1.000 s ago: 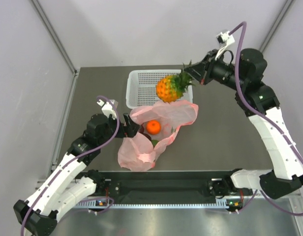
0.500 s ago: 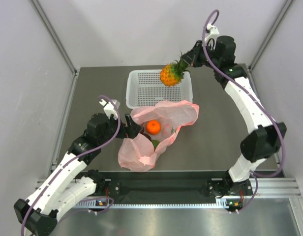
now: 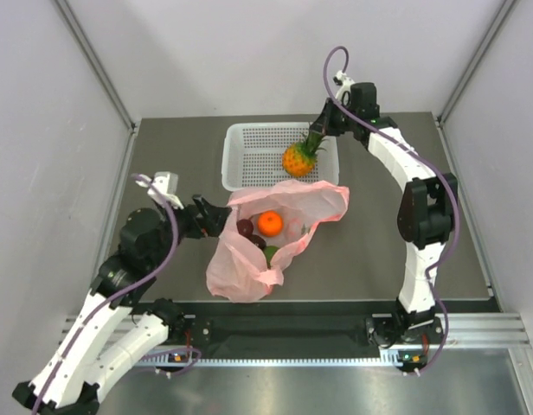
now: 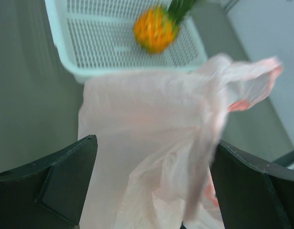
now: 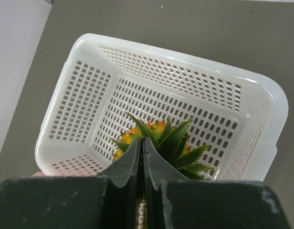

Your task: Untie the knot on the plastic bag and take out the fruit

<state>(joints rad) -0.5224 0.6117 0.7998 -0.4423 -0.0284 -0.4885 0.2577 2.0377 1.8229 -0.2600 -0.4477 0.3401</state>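
Observation:
The robot's left gripper should close on the edge of the pink plastic bag's opening [image 3: 229, 227] [image 4: 187, 210], next to the dark purple fruit.
The pink plastic bag [image 3: 249, 264] lies open-mouthed in the middle of the table, and no knot shows. An orange [image 3: 269, 223] and two dark purple fruits [image 3: 246, 227] sit inside it. My right gripper [image 3: 322, 131] is shut on the green crown of the mini pineapple [image 3: 296, 160], which hangs low over the white basket [image 3: 240, 147]. In the right wrist view the shut tips [image 5: 141, 141] pinch the crown leaves of the pineapple [image 5: 178, 138] above the basket [image 5: 85, 100]. My left gripper [image 3: 213, 217] stands open at the bag's left edge. Its wrist view shows the bag [image 4: 137, 114] between the wide fingers [image 4: 66, 181].
The basket [image 4: 89, 43] stands at the back of the grey table, just behind the bag, with the pineapple [image 4: 155, 32] over it. A green fruit [image 3: 272, 252] shows low in the bag. Walls close the table in at left, right and back.
My right arm has swung left and down, carrying the pineapple from above the bag's far edge to low over the basket. My left gripper has drawn back a little to the left.

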